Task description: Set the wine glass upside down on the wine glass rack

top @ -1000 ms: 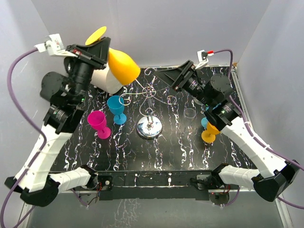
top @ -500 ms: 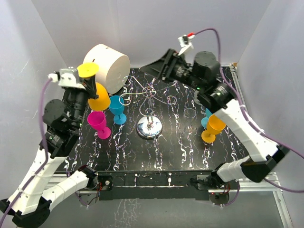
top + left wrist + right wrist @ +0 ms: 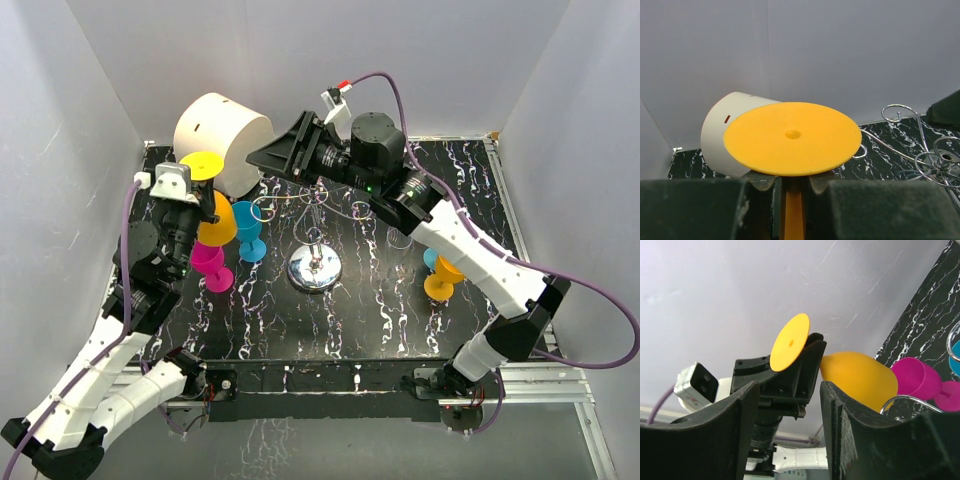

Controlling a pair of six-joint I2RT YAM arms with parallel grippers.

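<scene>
The yellow glass's stem is covered by my left gripper where the rack's loop must go, so next my left gripper takes the glass's foot (image 3: 203, 164) while my right gripper holds the glass.
My left gripper (image 3: 190, 192) is shut on the stem of a yellow wine glass (image 3: 217, 222), held upside down with its round foot (image 3: 200, 165) on top, left of the rack. In the left wrist view the foot (image 3: 792, 137) fills the middle and the stem (image 3: 794, 212) sits between the fingers of my left gripper (image 3: 792, 184). The wire wine glass rack (image 3: 318, 198) stands mid-table on its chrome base (image 3: 314, 268). My right gripper (image 3: 262, 158) is open and empty, high over the rack's left side. In its wrist view my right gripper (image 3: 790, 410) faces the yellow glass (image 3: 860, 377).
A big cream cylinder (image 3: 222, 135) lies at the back left. A teal glass (image 3: 245, 228) and a magenta glass (image 3: 208, 262) stand left of the rack. An orange glass (image 3: 443, 275) with a teal one behind it stands at the right, near a clear glass (image 3: 399, 238).
My left arm has brought the yellow glass down and nearer, turning it foot-up. My right arm has swung left, over the rack, towards the left gripper.
</scene>
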